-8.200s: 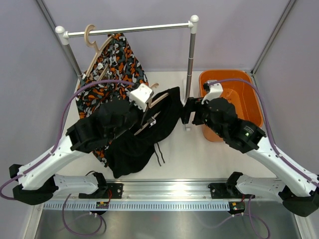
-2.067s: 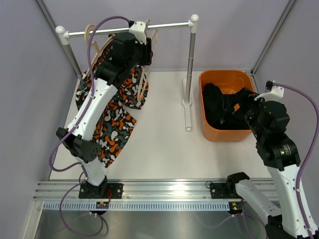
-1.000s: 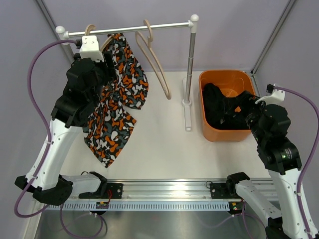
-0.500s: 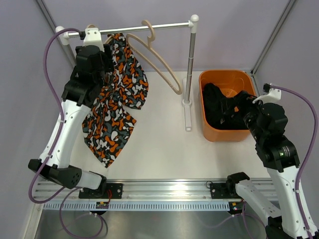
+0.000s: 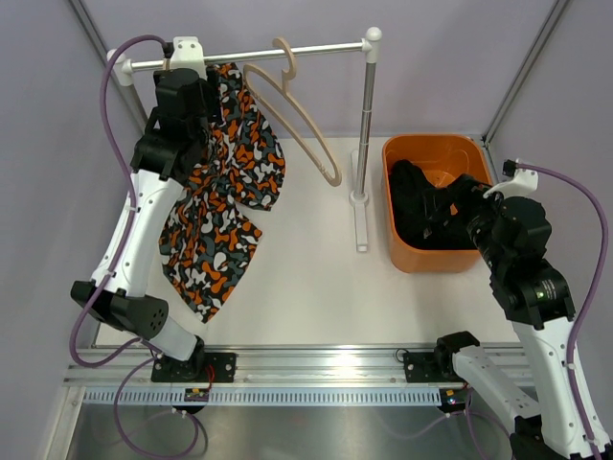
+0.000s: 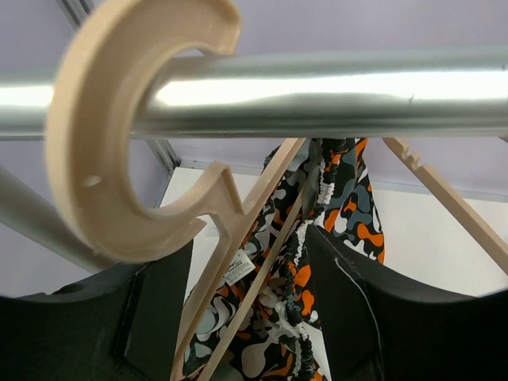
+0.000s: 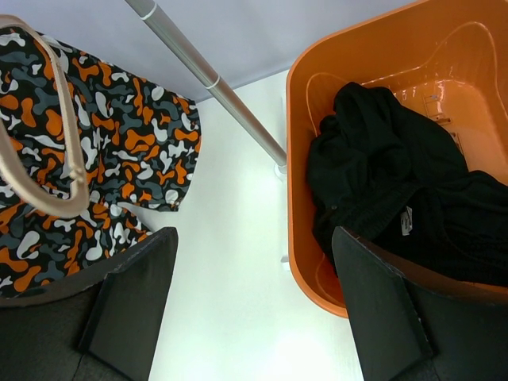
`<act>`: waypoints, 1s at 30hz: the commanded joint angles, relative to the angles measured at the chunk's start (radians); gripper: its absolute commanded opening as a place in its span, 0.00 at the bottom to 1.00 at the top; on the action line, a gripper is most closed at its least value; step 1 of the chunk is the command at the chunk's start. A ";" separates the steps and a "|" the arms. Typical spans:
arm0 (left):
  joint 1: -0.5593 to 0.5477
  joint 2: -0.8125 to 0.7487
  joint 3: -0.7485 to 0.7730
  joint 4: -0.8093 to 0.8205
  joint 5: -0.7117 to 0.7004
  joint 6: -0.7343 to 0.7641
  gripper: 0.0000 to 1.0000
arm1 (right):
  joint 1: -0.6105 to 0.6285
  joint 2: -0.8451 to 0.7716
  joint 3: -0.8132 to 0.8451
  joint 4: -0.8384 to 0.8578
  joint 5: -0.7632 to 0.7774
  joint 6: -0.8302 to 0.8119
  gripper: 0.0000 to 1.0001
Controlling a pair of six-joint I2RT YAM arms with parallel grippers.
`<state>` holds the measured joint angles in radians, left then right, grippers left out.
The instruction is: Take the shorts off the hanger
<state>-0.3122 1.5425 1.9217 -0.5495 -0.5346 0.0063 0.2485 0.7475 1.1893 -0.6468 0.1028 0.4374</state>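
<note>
The shorts' hanger is tilted between my left gripper's fingers and its hook is over the rail, so next I grip just below the hook (image 6: 228,216) and lift it clear.
The patterned shorts (image 5: 225,192) hang from a wooden hanger (image 6: 119,135) hooked on the rail (image 6: 333,95) at its left end. My left gripper (image 6: 246,242) is up at that hanger, just under the rail. It is open, and the hanger's arms and the shorts' waistband (image 6: 305,262) run between its fingers. The black shorts (image 5: 421,211) lie bunched in the orange bin (image 5: 484,177). Above the bin my right gripper (image 7: 254,234) stands open and holds nothing.
An empty wooden hanger (image 5: 287,101) hangs tilted on the rail (image 5: 316,50) right of the patterned shorts. The rack's right post (image 5: 364,134) and its foot stand between the shorts and the bin. Grey walls close in the left, back and right.
My left arm has risen to the rail's left end, bringing its jaws round the hanger under the hook. The empty hanger has swung. The right arm has moved over to the bin.
</note>
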 commanded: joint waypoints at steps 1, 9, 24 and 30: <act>0.008 0.018 0.034 0.054 -0.001 0.021 0.62 | 0.000 0.007 0.012 0.035 -0.022 -0.028 0.88; 0.010 0.018 -0.004 0.071 0.012 0.008 0.53 | 0.000 0.010 0.018 0.035 -0.026 -0.035 0.88; 0.018 0.008 -0.053 0.105 0.056 0.000 0.33 | 0.001 0.003 0.030 0.015 -0.020 -0.043 0.88; 0.033 -0.004 -0.099 0.132 0.045 -0.002 0.44 | 0.000 0.003 0.030 0.012 -0.025 -0.045 0.88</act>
<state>-0.2935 1.5650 1.8606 -0.4412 -0.5083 0.0101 0.2485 0.7555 1.1896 -0.6479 0.1020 0.4145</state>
